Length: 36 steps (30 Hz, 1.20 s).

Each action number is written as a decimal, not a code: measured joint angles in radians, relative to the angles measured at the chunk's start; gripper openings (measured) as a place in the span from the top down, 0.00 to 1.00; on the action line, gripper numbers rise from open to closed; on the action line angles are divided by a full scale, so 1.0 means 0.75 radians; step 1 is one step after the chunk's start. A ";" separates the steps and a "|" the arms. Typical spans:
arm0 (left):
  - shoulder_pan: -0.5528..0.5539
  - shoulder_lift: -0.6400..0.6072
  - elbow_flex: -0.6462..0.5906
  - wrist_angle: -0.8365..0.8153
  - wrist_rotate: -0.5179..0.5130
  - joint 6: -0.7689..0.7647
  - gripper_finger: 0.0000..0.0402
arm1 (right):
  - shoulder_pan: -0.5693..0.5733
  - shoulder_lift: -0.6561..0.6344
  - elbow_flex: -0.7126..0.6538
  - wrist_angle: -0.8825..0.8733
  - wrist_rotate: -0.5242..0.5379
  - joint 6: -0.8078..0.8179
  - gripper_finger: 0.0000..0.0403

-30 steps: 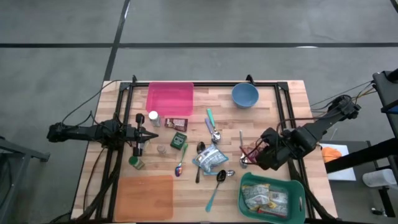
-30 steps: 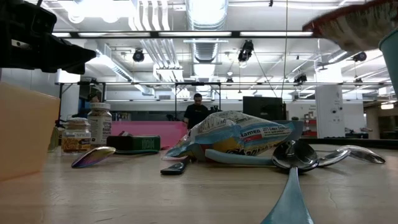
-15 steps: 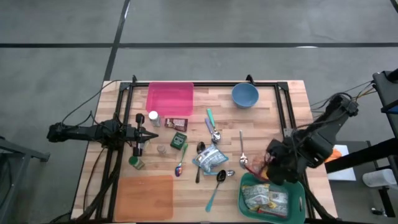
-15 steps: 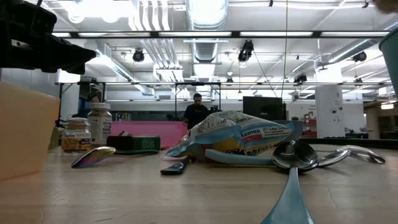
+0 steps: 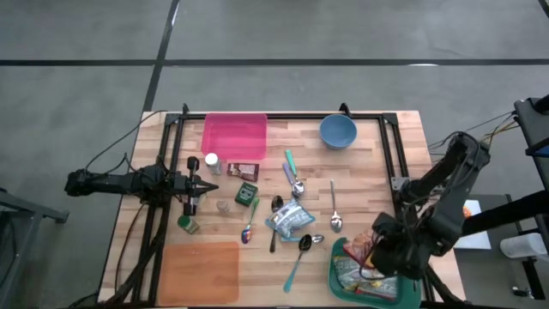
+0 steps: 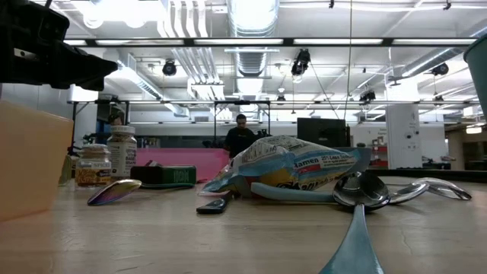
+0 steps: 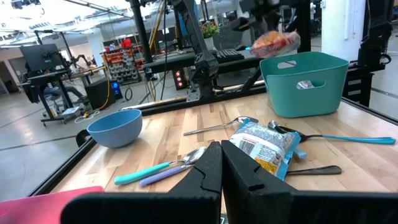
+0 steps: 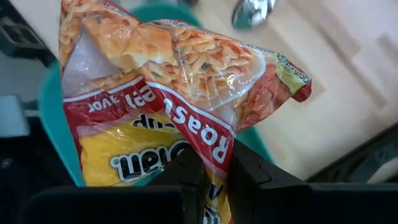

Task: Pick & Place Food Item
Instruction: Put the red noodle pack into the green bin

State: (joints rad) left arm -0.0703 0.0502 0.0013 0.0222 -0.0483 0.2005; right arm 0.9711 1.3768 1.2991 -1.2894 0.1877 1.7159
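Observation:
Next, my right gripper lets go of the red and yellow noodle packet so that it rests on top of the other packets in the teal basket [image 5: 357,271].
A red and yellow noodle packet [image 8: 180,87] hangs in my right gripper [image 8: 214,165], which is shut on it above the teal basket [image 5: 403,257] at the table's near right. The left wrist view shows the packet [image 7: 273,42] clear above the basket [image 7: 305,74]. The basket holds other packets [image 5: 364,276]. A blue noodle packet [image 5: 292,221] lies flat on the table's middle among spoons. My left gripper [image 5: 202,183] waits shut and level at the table's left, touching nothing. My right gripper pinches the packet's crumpled wrapper [image 8: 214,146] between its two fingers [image 8: 189,171], near one end of the pack. The fingers come from above, pointing steeply down. The packet is lifted clear, and the rest of it reaches out past the fingertips over the basket.
Several spoons [image 5: 333,206] lie around the blue packet. A blue bowl [image 5: 338,130] and a pink tray [image 5: 234,136] stand at the far edge, and an orange board [image 5: 199,270] lies at the near left. Small jars and boxes [image 5: 244,190] stand near my left gripper.
My right gripper has swung toward the table's near edge with the red packet, from beside the basket's far side to above the basket. It has rolled a little and stayed shut. The packet has left the low view's upper right corner.

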 joint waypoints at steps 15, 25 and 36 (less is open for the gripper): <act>0.000 0.000 0.000 0.000 0.000 0.000 1.00 | 0.097 0.305 0.001 0.167 -0.196 0.166 0.91; 0.000 0.000 0.000 0.000 0.000 0.000 1.00 | 0.139 0.403 0.000 0.171 -0.189 0.294 0.91; 0.000 0.000 0.000 0.000 0.000 0.000 1.00 | 0.140 0.432 -0.008 0.155 -0.182 0.322 0.80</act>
State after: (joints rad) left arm -0.0704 0.0502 0.0013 0.0220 -0.0483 0.2005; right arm 1.0760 1.7012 1.2930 -1.1728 0.0509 1.9572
